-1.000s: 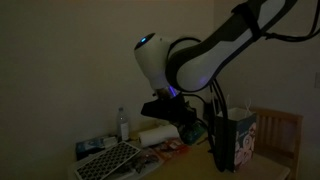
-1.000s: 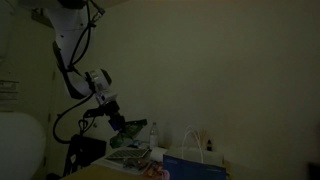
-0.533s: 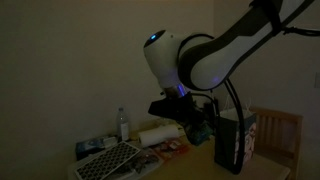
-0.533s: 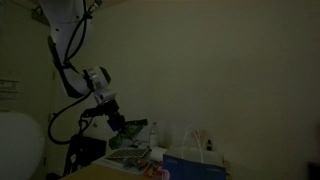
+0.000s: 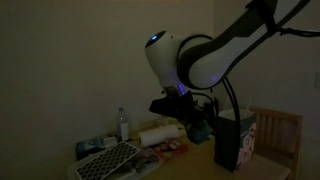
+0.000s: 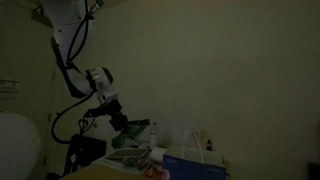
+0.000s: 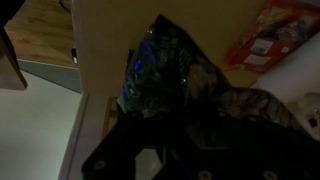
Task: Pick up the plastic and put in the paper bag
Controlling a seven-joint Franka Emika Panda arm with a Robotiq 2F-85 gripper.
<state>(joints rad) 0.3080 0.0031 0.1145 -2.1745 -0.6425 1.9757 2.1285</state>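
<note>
The robot's gripper should release the plastic, now hanging above the table, inside the open top of the paper bag [image 5: 236, 115], in front of the wooden chair.
The scene is very dark. The plastic [image 7: 160, 62] is a crumpled shiny wrapper with green-blue tints, and it fills the middle of the wrist view, held at my gripper's [image 7: 195, 112] tips. In both exterior views my gripper [image 5: 196, 126] [image 6: 124, 124] hangs above the table with the plastic [image 6: 136, 129] in it. The paper bag [image 5: 240, 140] stands upright just beside the gripper. Its handles and teal front also show in an exterior view [image 6: 193, 160].
A clear water bottle [image 5: 123, 123], a white paper-towel roll [image 5: 160, 135] and a gridded tray [image 5: 110, 160] sit on the wooden table [image 7: 100, 50]. Red packets [image 7: 275, 35] lie on it. A wooden chair [image 5: 285, 135] stands behind the bag.
The arm swung closer to the paper bag over the first half second, carrying the plastic. Since then it has barely moved.
</note>
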